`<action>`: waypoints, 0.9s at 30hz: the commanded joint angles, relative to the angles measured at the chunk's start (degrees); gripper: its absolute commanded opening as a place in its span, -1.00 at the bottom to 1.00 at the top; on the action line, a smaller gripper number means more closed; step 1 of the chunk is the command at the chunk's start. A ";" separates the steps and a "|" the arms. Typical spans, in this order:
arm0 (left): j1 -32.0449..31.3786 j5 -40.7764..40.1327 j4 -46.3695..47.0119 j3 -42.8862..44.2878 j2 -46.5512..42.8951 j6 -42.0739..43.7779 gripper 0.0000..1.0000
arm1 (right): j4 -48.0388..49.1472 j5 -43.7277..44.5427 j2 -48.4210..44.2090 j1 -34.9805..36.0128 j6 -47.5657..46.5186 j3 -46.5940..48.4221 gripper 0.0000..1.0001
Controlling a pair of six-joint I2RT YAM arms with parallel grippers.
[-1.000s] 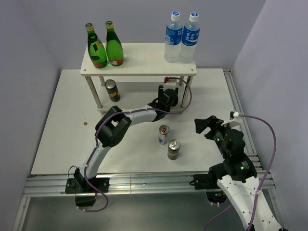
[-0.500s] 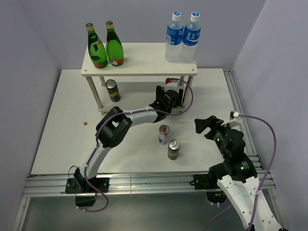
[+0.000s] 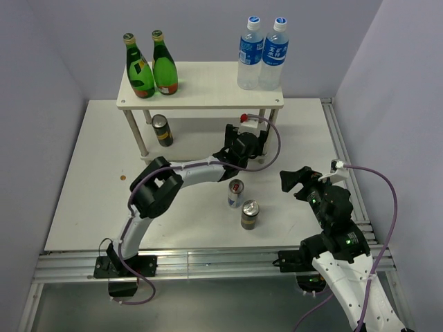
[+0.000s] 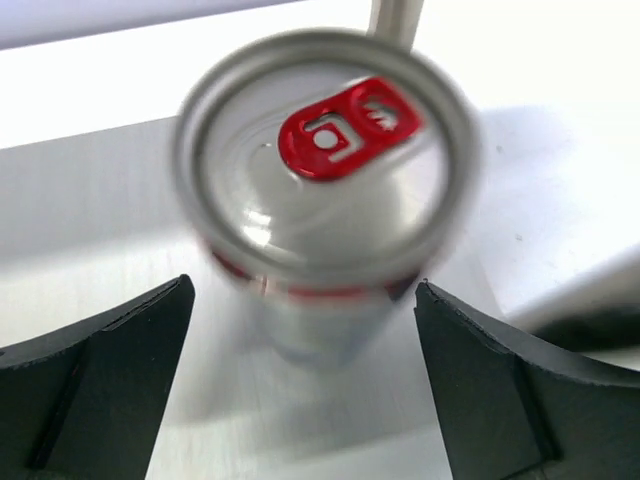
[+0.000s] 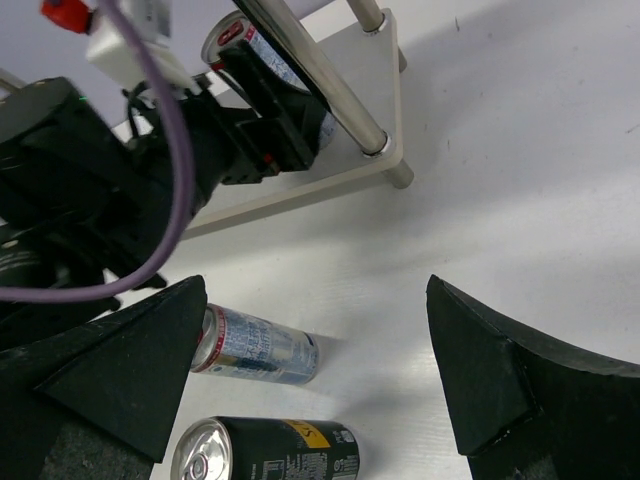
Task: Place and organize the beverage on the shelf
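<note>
The left gripper should next close on the upper body of the silver can point(image 3: 236, 194), which stands on the table next to the dark can.
The shelf point(image 3: 208, 83) carries two green bottles point(image 3: 152, 68) at the left of its top board. One dark can point(image 3: 162, 129) stands under them. A slim silver can with a red tab point(image 4: 325, 180) stands upright on the lower tier point(image 4: 90, 200), and my left gripper point(image 4: 303, 290) is open, its fingers apart from the can on both sides. From the right wrist this can point(image 5: 238, 42) shows behind the left fingers point(image 5: 275, 110). On the table stand another silver can point(image 3: 236, 193) and a dark can point(image 3: 250, 215). My right gripper point(image 5: 316, 290) hangs open and holds nothing, to the right of them.
Two tall water bottles with blue labels point(image 3: 261, 54) stand at the right end of the shelf's top board. A thin shelf leg point(image 4: 395, 15) rises just behind the placed can. The left arm's purple cable point(image 3: 266, 142) loops beside the shelf's right legs.
My left gripper has opened and let go of the silver can on the lower tier. The left arm has shifted slightly to the right. The right arm has not moved.
</note>
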 commanded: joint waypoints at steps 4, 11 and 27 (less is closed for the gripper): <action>-2.01 -3.26 1.69 -4.87 -10.91 1.29 0.99 | 2.11 0.29 -0.78 0.50 0.01 -0.73 0.95; -3.58 -6.06 -3.58 -6.46 -17.51 1.56 0.99 | 1.94 0.29 -0.96 0.50 0.01 -0.64 0.95; -18.52 -14.33 -19.41 -40.45 -52.03 -11.79 0.99 | 2.20 0.02 -0.43 0.68 -0.25 -0.73 0.95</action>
